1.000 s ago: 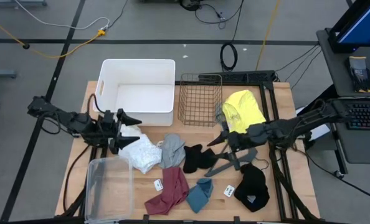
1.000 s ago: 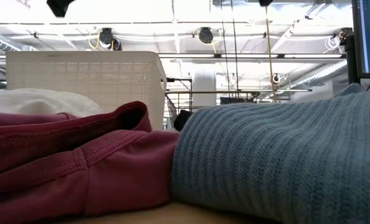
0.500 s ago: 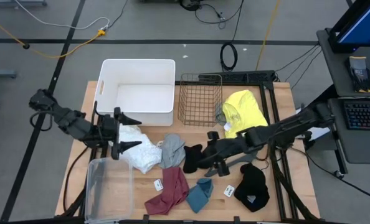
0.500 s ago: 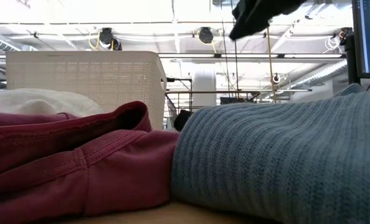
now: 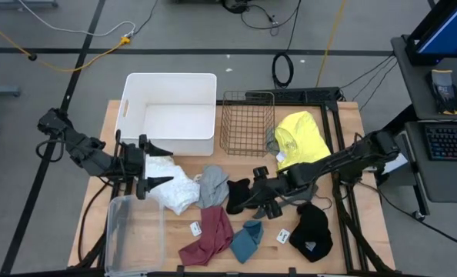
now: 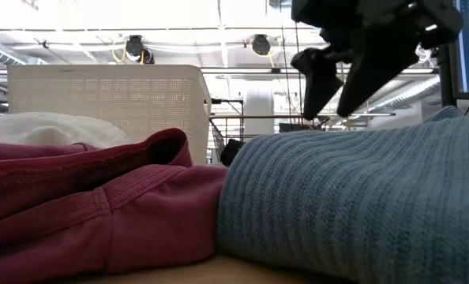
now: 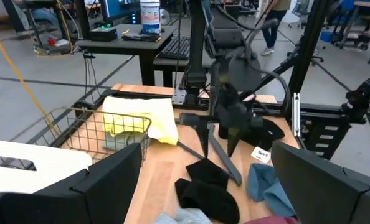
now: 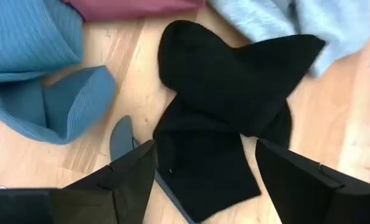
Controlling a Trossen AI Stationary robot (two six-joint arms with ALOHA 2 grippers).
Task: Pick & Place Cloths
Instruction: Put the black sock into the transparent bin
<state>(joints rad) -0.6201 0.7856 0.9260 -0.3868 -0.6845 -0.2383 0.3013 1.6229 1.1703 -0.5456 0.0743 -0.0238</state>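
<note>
The right gripper should close on the flat part (image 5: 250, 196) (image 8: 203, 148) of the middle black cloth, next to its big fold, on the side toward the dark grey hanger.
Several cloths lie on the wooden table: white (image 5: 175, 188), grey (image 5: 211, 185), black (image 5: 241, 197), maroon (image 5: 209, 235), teal-blue (image 5: 248, 238), another black one (image 5: 313, 231) and yellow (image 5: 299, 137). My right gripper (image 5: 265, 190) hangs open above the middle black cloth (image 8: 222, 124), tipped down, one finger to each side and clear of it; the low view shows the right gripper (image 6: 339, 93) well above the teal-blue cloth (image 6: 353, 205). My left gripper (image 5: 161, 165) stands open above the white cloth's far edge, nothing between its fingers.
A white bin (image 5: 171, 111) and a wire basket (image 5: 248, 123) stand at the far side, with a clear plastic bin (image 5: 134, 235) at the near left. A dark grey hanger (image 5: 290, 201) lies beside the black cloth. Two small tags (image 5: 195, 228) (image 5: 283, 236) lie near the front.
My right gripper has come down and toward the table's left, tipping its fingers downward, and now stands over the middle black cloth. My left gripper has risen a little and turned slightly. No cloth has moved.
</note>
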